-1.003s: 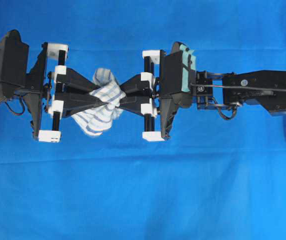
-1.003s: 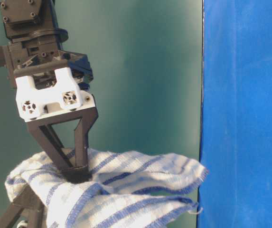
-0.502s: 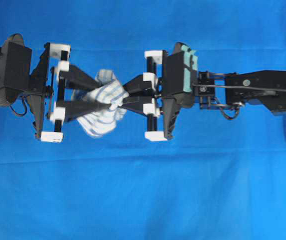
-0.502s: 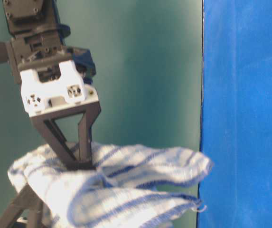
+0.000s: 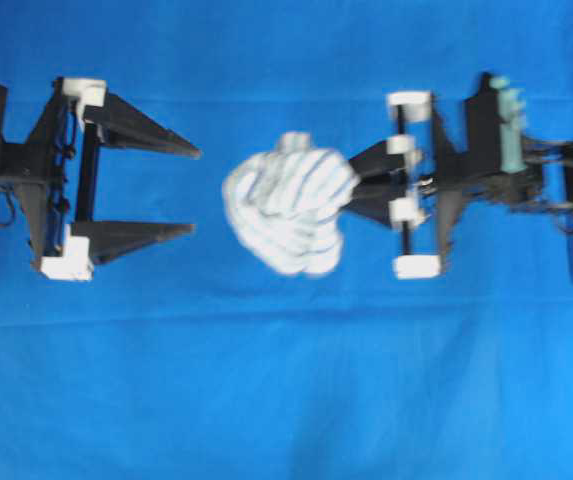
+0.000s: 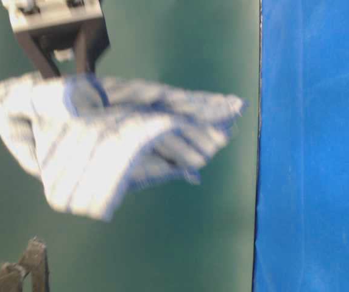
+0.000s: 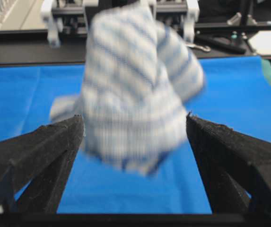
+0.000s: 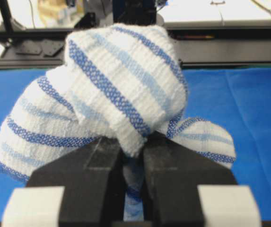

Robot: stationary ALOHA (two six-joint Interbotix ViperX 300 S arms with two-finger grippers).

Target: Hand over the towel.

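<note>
My right gripper needs to let go of the towel on the blue cloth in the gap point(image 5: 277, 197) between my grippers.
The towel point(image 5: 288, 203), white with thin blue stripes, hangs bunched in the air at mid-scene, pinched at its right edge by my right gripper point(image 5: 354, 187). In the right wrist view the towel point(image 8: 111, 90) bulges out over the two black fingers point(image 8: 97, 163), which are shut on its fold. My left gripper point(image 5: 196, 190) stands wide open to the left of the towel, apart from it. In the left wrist view the towel point(image 7: 135, 85) hangs blurred ahead of the spread fingers point(image 7: 55, 142). At table level the towel point(image 6: 107, 143) hangs under the right gripper.
A large plain blue cloth point(image 5: 286, 400) covers the table under both arms. A green wall point(image 6: 180, 243) stands behind at table level. The left gripper's fingertip point(image 6: 31, 267) shows at the lower left of that view.
My left gripper has opened, let go of the towel and drawn back to the left. The right gripper has pulled away to the right and upward with the towel.
</note>
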